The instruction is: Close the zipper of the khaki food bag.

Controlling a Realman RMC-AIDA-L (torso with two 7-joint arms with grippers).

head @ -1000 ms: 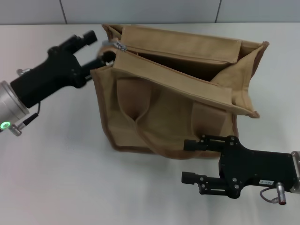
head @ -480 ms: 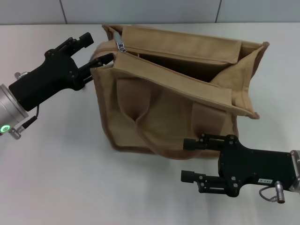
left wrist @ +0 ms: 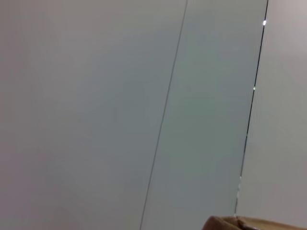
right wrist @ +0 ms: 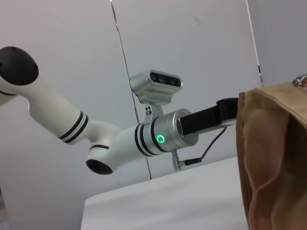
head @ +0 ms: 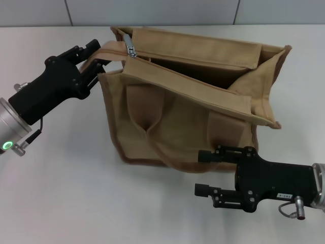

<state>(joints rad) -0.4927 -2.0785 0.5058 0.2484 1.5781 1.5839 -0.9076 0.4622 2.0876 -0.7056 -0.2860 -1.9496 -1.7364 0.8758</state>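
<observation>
Next, I open my left gripper, which holds the tan piece of fabric by its outer end, and grip closer to the zipper's silver pull (head: 115, 50) before I close the zipper.
The khaki food bag (head: 188, 117) stands on the white table with its top gaping open; its edge also shows in the right wrist view (right wrist: 271, 158). The zipper (head: 193, 81) is open along the top, and its silver pull (head: 130, 47) sits at the bag's far left end. My left gripper (head: 96, 57) is at that left end, shut on a tan fabric strip of the bag beside the pull. My right gripper (head: 205, 174) is open and empty, low in front of the bag's near right side, apart from it.
The white table (head: 71, 178) lies all round the bag, with a grey panelled wall behind it (head: 152, 11). The left wrist view shows only wall panels and a sliver of khaki fabric (left wrist: 240, 224).
My left gripper has drawn back a little to the left from the bag's left end and taken hold of the tan strip, which is now drawn toward it. The right gripper has barely shifted.
</observation>
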